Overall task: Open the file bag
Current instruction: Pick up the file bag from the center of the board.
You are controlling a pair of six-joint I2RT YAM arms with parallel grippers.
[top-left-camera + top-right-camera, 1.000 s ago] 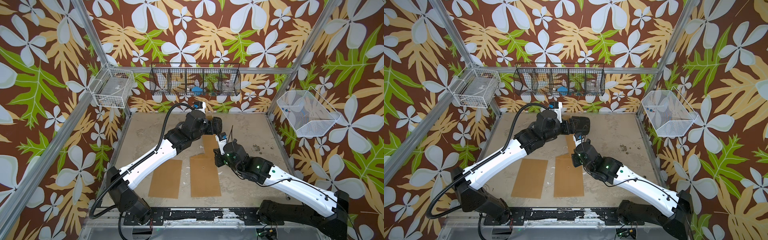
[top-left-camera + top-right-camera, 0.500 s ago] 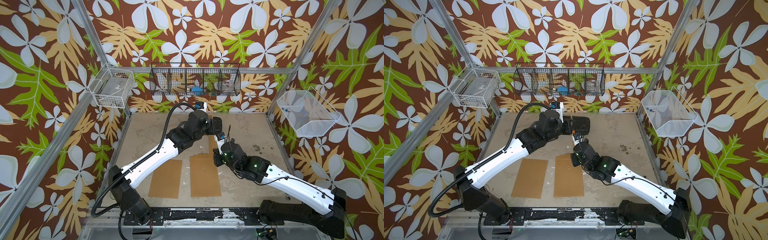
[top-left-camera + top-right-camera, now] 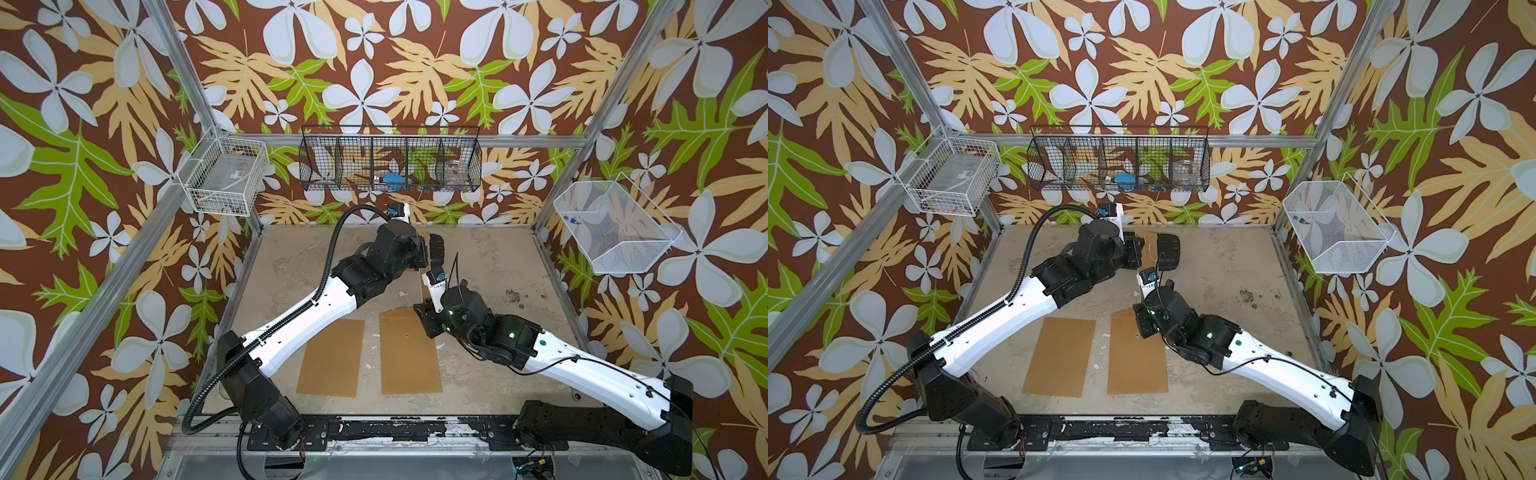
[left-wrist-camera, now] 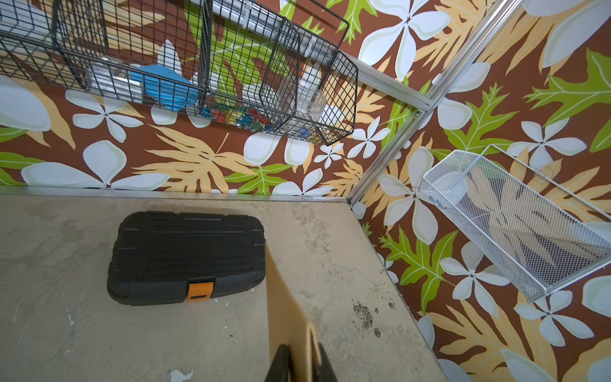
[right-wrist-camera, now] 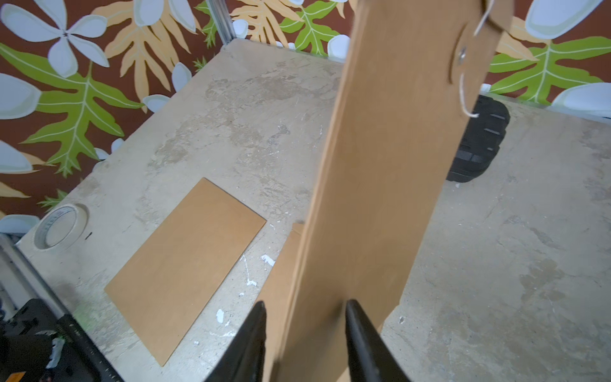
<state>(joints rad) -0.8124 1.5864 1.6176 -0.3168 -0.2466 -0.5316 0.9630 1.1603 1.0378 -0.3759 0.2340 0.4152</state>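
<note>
The file bag stands on edge, closure disc sideways; next I lay it flat and take both its long edges (image 5: 323, 168).
A brown file bag (image 3: 409, 353) lies flat in the middle of the table, and another is held up steeply above it. In the left wrist view my left gripper (image 4: 304, 363) is shut on the held-up file bag's (image 4: 284, 297) far end, pinching it edge-on. A round closure disc (image 5: 461, 54) with a loose white string sits near that end. My right gripper (image 5: 305, 330) stands open at the lower part of the held-up file bag. The held-up file bag passes between its fingers, with a gap on one side. In a top view the right gripper (image 3: 424, 318) is over the flat file bag's far edge.
A brown sheet (image 3: 330, 357) lies left of the flat file bag. A black tool case (image 4: 186, 256) with an orange latch sits at the back of the table. A tape roll (image 5: 61, 226) lies by the front left edge. Wire baskets (image 3: 388, 160) hang on the walls.
My left gripper has closed on the held-up file bag. My right gripper, shut a second ago, has opened and shifted slightly leftward.
</note>
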